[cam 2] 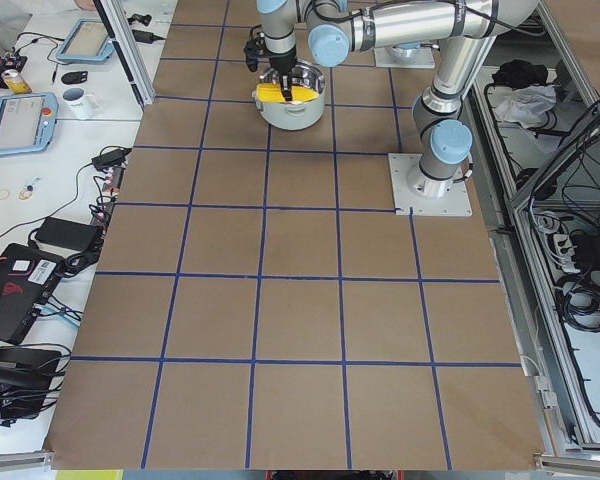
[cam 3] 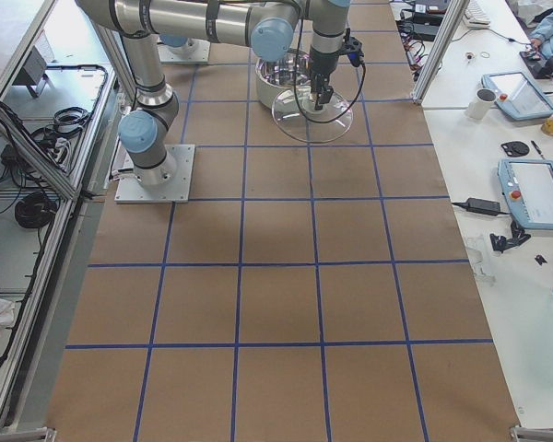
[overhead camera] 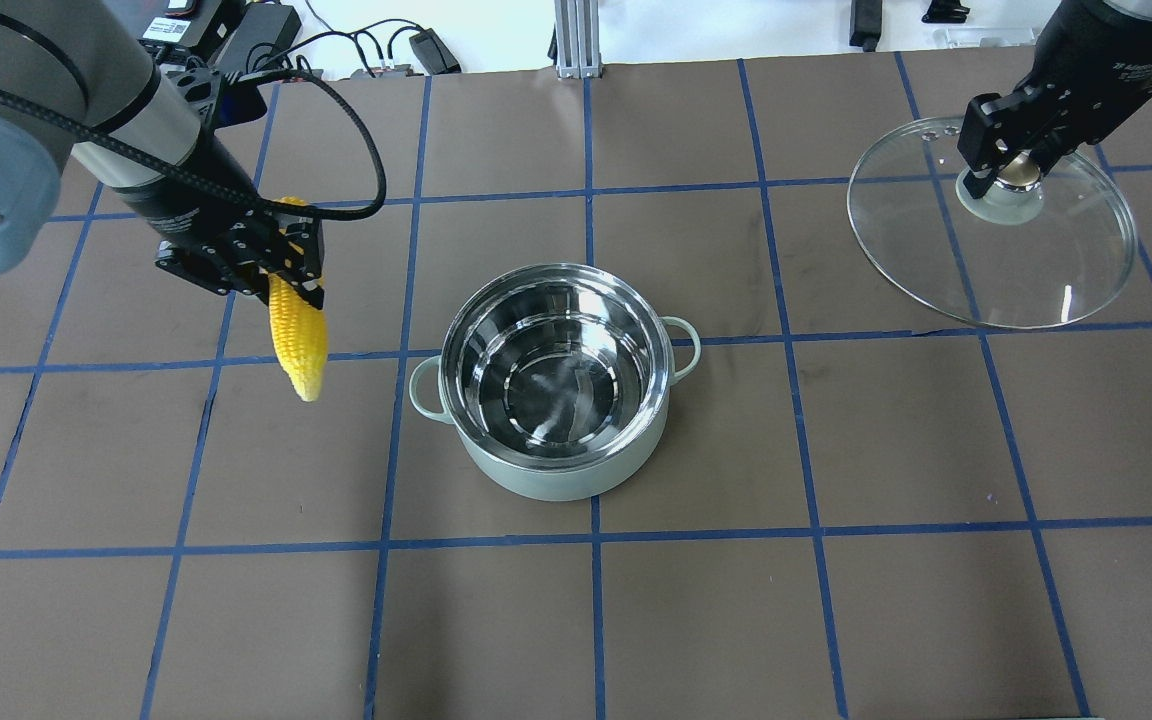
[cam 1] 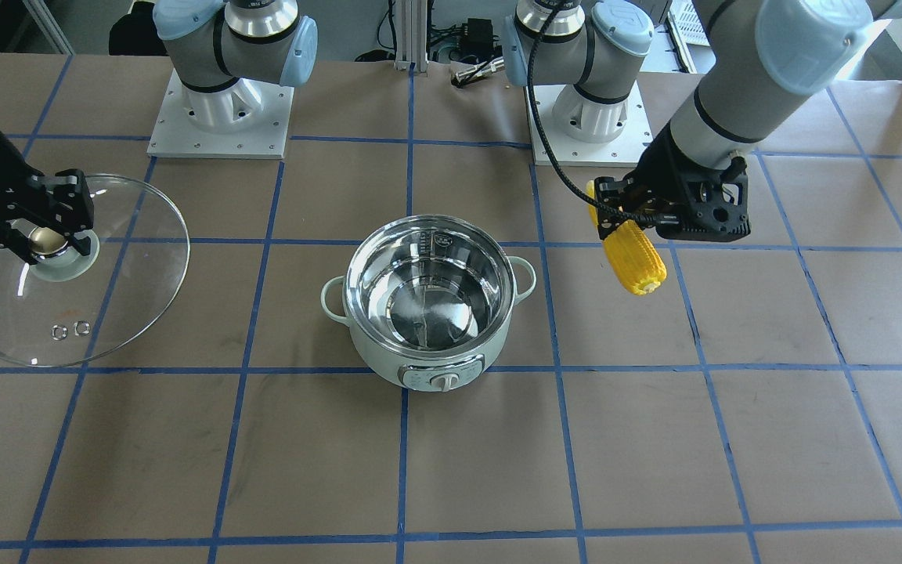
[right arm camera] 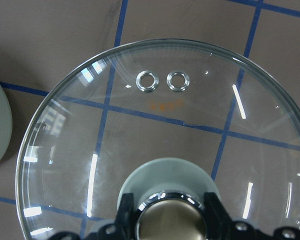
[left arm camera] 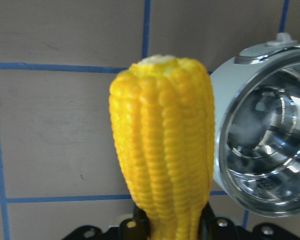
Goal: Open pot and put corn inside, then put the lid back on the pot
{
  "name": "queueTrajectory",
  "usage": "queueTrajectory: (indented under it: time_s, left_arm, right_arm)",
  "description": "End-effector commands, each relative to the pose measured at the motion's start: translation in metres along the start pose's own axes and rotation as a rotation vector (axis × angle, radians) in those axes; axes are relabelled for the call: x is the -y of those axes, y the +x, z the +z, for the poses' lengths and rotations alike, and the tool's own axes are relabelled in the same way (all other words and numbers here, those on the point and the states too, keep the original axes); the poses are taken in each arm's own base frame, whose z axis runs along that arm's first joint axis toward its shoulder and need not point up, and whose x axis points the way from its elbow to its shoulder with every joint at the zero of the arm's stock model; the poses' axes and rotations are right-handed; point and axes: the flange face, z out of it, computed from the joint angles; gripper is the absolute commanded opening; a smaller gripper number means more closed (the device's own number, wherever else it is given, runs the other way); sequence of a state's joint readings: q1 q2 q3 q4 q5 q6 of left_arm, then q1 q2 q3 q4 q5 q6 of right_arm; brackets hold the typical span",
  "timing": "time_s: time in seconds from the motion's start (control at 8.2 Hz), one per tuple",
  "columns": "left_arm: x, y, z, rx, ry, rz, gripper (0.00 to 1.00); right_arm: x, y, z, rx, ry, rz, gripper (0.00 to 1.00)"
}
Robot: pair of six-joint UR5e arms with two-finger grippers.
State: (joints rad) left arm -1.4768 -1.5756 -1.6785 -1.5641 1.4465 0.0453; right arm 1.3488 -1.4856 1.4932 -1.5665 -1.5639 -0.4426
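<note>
Next, I let go of the yellow corn with my left gripper across the middle of the pot's steel bottom [cam 1: 441,309] [left arm camera: 251,126].
The pale mint-green pot [cam 1: 377,345] stands open in the middle of the table, its steel inside empty; it also shows in the overhead view [overhead camera: 536,480]. My left gripper [cam 1: 611,211] is shut on the yellow corn [cam 1: 635,262], held above the table beside the pot, free end slanting down. The corn also shows in the overhead view [overhead camera: 296,335] and in the left wrist view [left arm camera: 162,140], with the pot's rim [left arm camera: 219,150] beside it. My right gripper [cam 1: 48,235] is shut on the beige knob [right arm camera: 167,220] of the glass lid [cam 1: 122,298], far off the pot's other side.
The two arm bases [cam 1: 220,117] [cam 1: 584,117] stand on white plates at the robot's side of the table. Brown paper with a blue tape grid covers the table. Cables and a power brick [overhead camera: 431,50] lie beyond the far edge.
</note>
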Motion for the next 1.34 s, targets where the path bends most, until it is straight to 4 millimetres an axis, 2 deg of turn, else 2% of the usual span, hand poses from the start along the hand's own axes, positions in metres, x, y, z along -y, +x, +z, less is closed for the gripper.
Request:
queueTrajectory:
  time_s: [0.0,0.12,0.24,0.49,0.61,0.85,1.22]
  left_arm:
    - [-0.033,0.087,-0.003,-0.055,0.003,0.000,0.00]
    - [-0.040,0.113,0.007,-0.048,-0.008,0.051,0.00]
    - [-0.036,0.130,0.035,-0.037,-0.052,0.099,0.00]
    - [-0.018,0.159,0.073,-0.037,-0.038,0.163,0.00]
    - [-0.006,0.166,0.095,-0.033,-0.051,0.158,0.00]
    - [-0.002,0.174,0.117,-0.025,-0.076,0.178,0.00]
    - [0.004,0.182,0.166,-0.016,-0.099,0.182,0.00]
  right_arm:
    - [0.000,0.000,0.001,0.003,-0.001,0.003,0.00]
    - [-0.001,-0.001,0.001,0.007,-0.002,0.003,0.00]
    - [0.000,0.000,0.002,0.008,-0.004,0.003,0.00]
    - [0.000,0.000,0.003,0.008,-0.005,0.003,0.00]
    - [0.000,-0.001,0.003,0.009,-0.006,0.003,0.00]
    - [0.000,-0.001,0.003,0.010,-0.004,0.003,0.00]
    - [0.000,-0.001,0.003,0.012,-0.006,0.001,0.00]
